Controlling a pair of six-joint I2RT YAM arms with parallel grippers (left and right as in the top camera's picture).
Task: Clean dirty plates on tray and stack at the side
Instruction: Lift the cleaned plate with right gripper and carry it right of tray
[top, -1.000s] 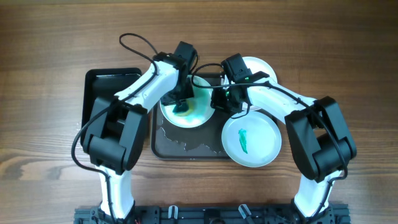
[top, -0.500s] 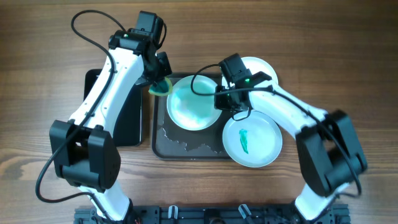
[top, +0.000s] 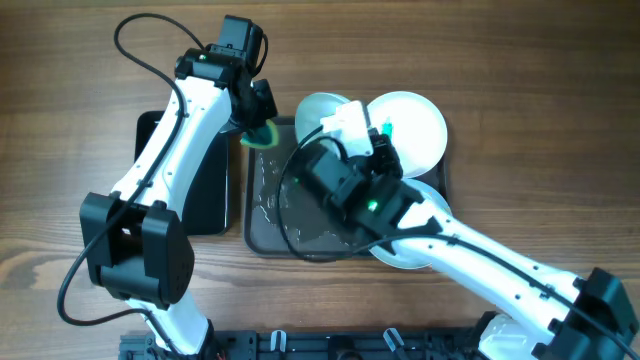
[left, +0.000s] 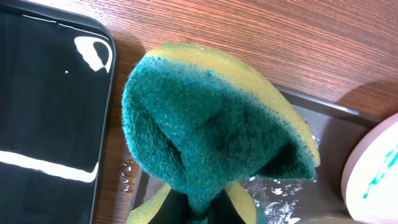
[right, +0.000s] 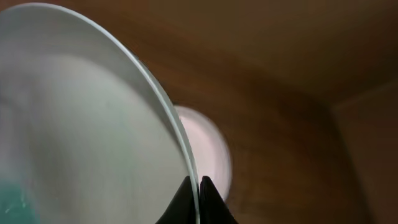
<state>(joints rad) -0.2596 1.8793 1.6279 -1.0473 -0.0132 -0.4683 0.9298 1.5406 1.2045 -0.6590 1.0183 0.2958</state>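
Observation:
I should set the white plate, now held tilted high above the tray, down with my right gripper on the bare wooden table (top: 510, 171) next to the plates on the dark tray.
My left gripper (top: 262, 128) is shut on a green and yellow sponge (left: 211, 124) and holds it above the back left corner of the wet dark tray (top: 268, 215). My right gripper (right: 199, 190) is shut on the rim of a white plate (right: 81, 124) and holds it tilted, high above the tray; in the overhead view that plate (top: 315, 108) shows behind the raised right arm. A white plate (top: 410, 125) with a green smear lies at the tray's back right. Another plate (top: 395, 255) at the tray's front right is mostly hidden under the right arm.
A black empty tray (top: 205, 190) lies left of the dark tray and also shows in the left wrist view (left: 43, 93). Water drops lie on the dark tray's floor (left: 348, 137). Wooden table all around.
My right gripper has lifted its plate off the tray and raised it high. My left gripper first drew back from that plate with the sponge, then stayed still.

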